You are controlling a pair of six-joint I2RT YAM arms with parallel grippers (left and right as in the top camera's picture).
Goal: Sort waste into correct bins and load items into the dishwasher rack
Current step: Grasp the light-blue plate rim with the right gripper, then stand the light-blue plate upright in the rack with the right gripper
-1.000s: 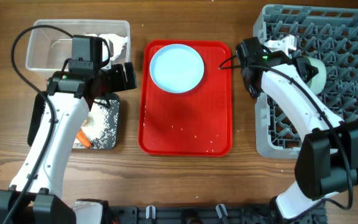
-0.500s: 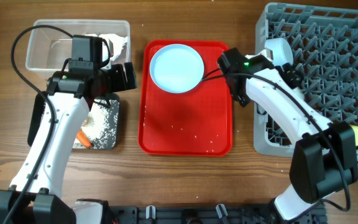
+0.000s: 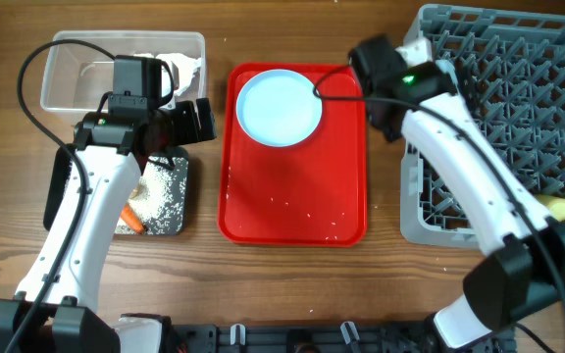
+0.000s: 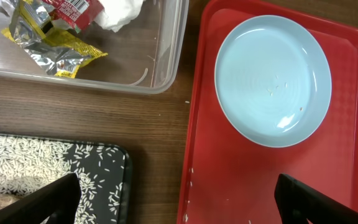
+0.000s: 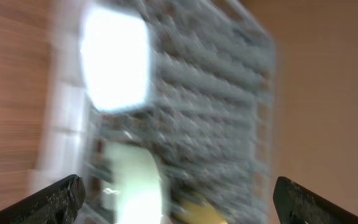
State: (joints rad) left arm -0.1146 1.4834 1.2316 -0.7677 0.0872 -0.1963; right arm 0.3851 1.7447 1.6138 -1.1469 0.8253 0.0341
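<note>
My right gripper is going to the light-blue plate next. It should close on the plate's rim point(image 3: 321, 106) on the side facing the grey dishwasher rack.
The light-blue plate point(image 3: 279, 108) point(image 4: 272, 79) lies at the far end of the flat red tray point(image 3: 292, 196). My left gripper point(image 3: 192, 120) point(image 4: 179, 202) hangs open and empty over the strip of table between the black tray point(image 3: 170, 191) and the red tray. My right gripper point(image 3: 371, 57) point(image 5: 179, 199) is open and empty over the left part of the grey dishwasher rack point(image 3: 518, 118). Its view is blurred. The clear tub point(image 3: 77, 74) holds a napkin point(image 3: 179, 67) and wrappers point(image 4: 55, 37). Rice and a carrot piece point(image 3: 132, 218) lie in the black tray.
Loose rice grains point(image 3: 302, 208) point(image 4: 190, 174) are scattered on the red tray's near half. A yellow cup point(image 3: 557, 208) sits in the rack's near right part. The right arm's forearm reaches across the rack's left side.
My right gripper has opened and its arm has shifted slightly left, with the gripper still over the rack. The left arm has not moved.
</note>
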